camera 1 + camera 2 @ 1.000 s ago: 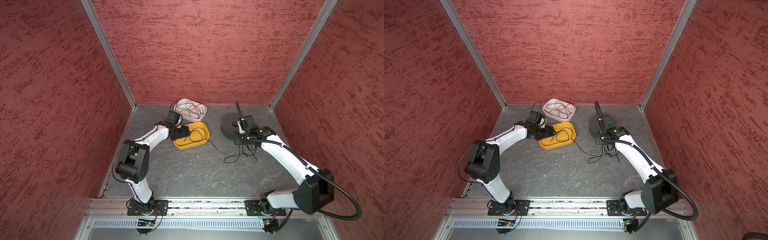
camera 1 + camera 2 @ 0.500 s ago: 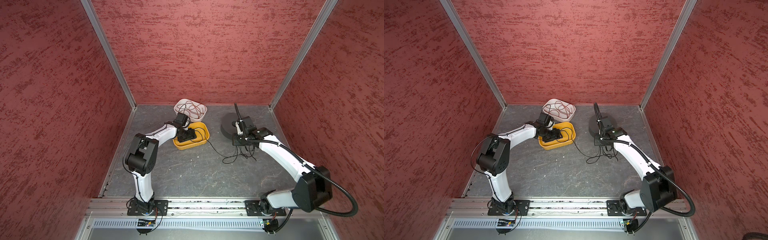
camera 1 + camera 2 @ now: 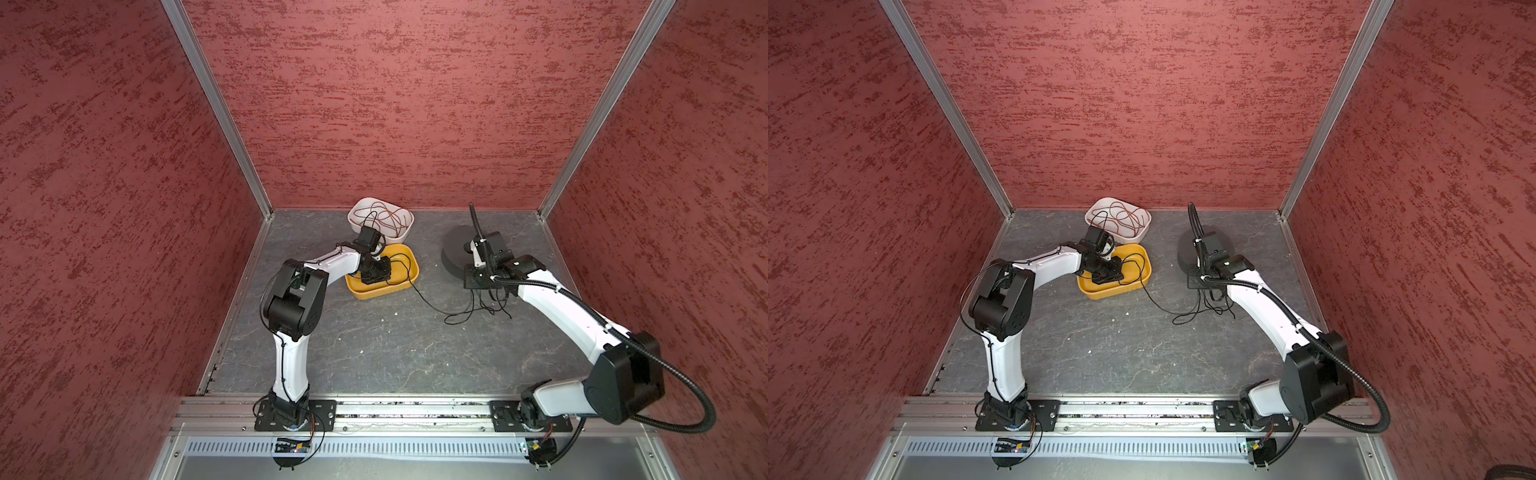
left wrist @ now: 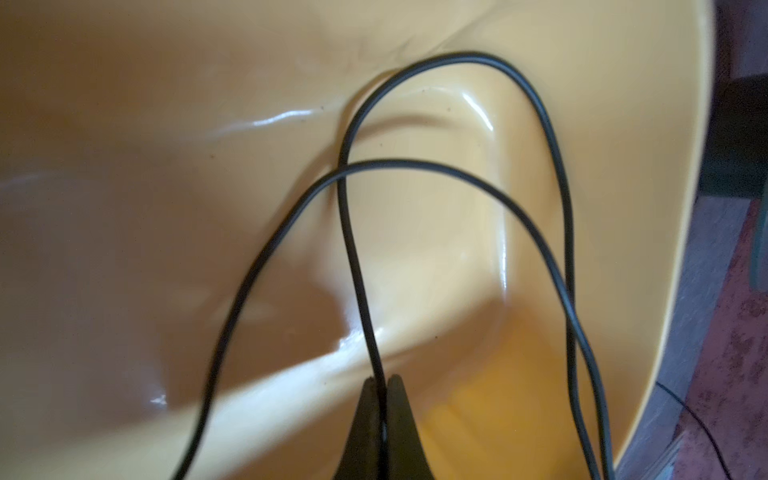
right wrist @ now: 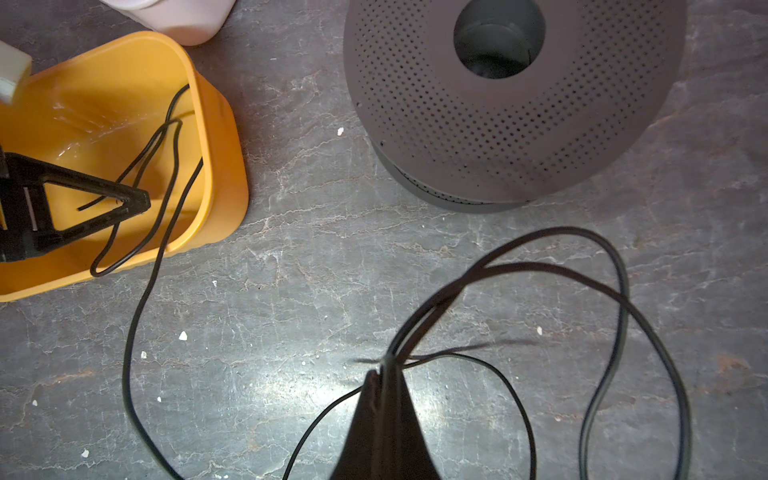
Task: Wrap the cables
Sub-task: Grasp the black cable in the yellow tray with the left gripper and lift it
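My right gripper is going to release the gathered strands of cable on the open floor (image 5: pixel 528 388) in front of the grey round unit.
One thin black cable (image 3: pixel 432 305) (image 3: pixel 1158 307) trails from the yellow tub (image 3: pixel 409 266) (image 3: pixel 1144 257) across the floor to a loose bundle of loops. My left gripper (image 3: pixel 376 278) (image 3: pixel 1106 276) is down inside the tub, shut on a strand of the cable (image 4: pixel 353 249) at its tips (image 4: pixel 382 380). Two cable loops lie against the tub wall (image 4: pixel 685 208). My right gripper (image 3: pixel 488 291) (image 5: pixel 384 370) hangs well above the floor, shut on several gathered strands of the cable (image 5: pixel 623 291). The right wrist view also shows the left gripper (image 5: pixel 137 199) in the tub (image 5: pixel 224 174).
A white tub (image 3: pixel 405 232) holding reddish-brown wire stands behind the yellow one. A grey perforated round unit (image 3: pixel 453 249) (image 5: pixel 498 137) sits at the back right, close to my right wrist. Red walls close in three sides.
My left gripper has swung right into the yellow tub and closed on the cable. The right gripper has shifted slightly, still shut on the loops.
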`<state>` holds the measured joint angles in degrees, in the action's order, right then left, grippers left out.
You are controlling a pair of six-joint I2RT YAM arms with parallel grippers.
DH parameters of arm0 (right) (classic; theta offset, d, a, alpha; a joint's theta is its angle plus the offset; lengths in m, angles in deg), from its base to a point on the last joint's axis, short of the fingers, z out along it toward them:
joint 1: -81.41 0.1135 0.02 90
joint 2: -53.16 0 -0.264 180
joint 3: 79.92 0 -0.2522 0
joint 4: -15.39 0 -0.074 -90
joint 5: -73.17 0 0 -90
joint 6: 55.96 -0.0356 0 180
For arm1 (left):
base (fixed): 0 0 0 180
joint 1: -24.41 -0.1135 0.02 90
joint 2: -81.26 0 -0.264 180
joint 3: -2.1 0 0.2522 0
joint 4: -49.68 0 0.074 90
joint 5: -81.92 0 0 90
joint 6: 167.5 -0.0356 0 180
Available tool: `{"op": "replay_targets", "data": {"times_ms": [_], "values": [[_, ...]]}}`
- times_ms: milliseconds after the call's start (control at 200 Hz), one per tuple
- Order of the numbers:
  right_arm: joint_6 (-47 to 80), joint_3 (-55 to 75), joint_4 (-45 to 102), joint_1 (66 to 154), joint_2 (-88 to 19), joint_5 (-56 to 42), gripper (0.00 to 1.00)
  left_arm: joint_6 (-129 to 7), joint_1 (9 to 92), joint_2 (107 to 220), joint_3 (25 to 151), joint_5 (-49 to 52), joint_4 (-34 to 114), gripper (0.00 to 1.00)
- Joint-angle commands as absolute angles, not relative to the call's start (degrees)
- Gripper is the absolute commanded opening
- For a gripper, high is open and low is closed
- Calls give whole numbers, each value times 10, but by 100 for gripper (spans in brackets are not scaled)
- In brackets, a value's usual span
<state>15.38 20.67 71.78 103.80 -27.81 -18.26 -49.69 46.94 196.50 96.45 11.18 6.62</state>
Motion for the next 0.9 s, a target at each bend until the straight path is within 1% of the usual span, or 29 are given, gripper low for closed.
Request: {"op": "replay_targets", "data": {"times_ms": [0,381,521,651,771,897], "values": [[151,208,700,1037,-284,-180,0,-514,465,1940,994,102,67,0],[157,193,688,1037,-267,-197,0,-577,485,1821,1003,71,49,0],[186,179,709,1037,-268,-182,0,-608,498,1767,994,57,17,0],[194,170,739,1037,-273,-193,0,-632,512,1714,969,57,-12,0],[185,180,746,1037,-272,-173,3,-655,540,1664,928,35,-40,0],[184,194,761,1037,-291,-153,9,-676,581,1618,866,-15,-37,0]]}}
